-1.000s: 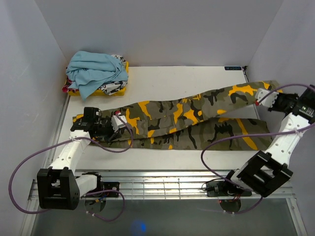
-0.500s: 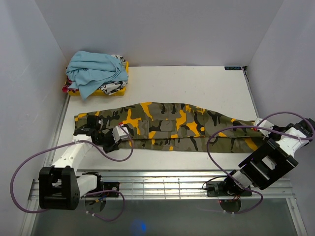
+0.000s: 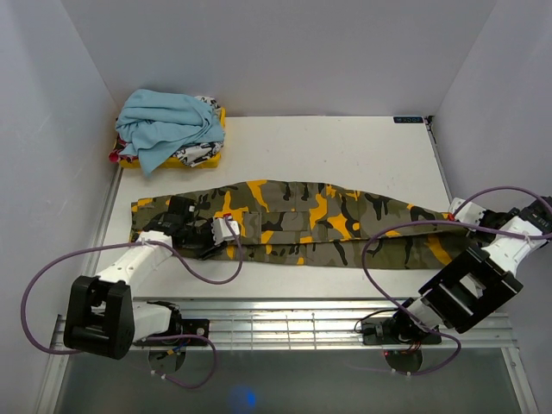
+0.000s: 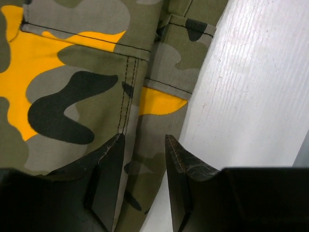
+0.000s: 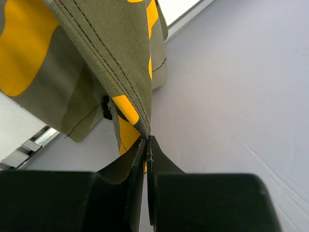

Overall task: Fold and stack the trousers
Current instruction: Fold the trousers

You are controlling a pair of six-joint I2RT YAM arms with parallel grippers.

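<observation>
I need to ease the hem of the trousers back with my right gripper, as it pokes past the table's end, then open and take the far corner of the hem (image 5: 161, 77).
The camouflage trousers (image 3: 302, 220) lie lengthwise across the table, their legs laid one over the other. My left gripper (image 3: 226, 233) rests over their near edge towards the left end. In the left wrist view it (image 4: 143, 140) stands open, with the trousers (image 4: 72, 87) flat beneath the gap and nothing pinched. My right gripper (image 3: 457, 211) is at the right end by the side wall. The right wrist view shows it (image 5: 146, 140) shut on a stitched edge of the trousers (image 5: 96, 48), which hang from the jaws.
A crumpled light blue garment (image 3: 168, 121) lies on a black and white printed one (image 3: 194, 155) in a yellow bin in the back left corner. A metal grid shelf (image 3: 302, 323) runs along the near edge. Walls close in left, right and back.
The right gripper carried the raised trouser leg forward and down, so the legs now lie together. The left gripper let go of the fabric, opened and shifted slightly right.
</observation>
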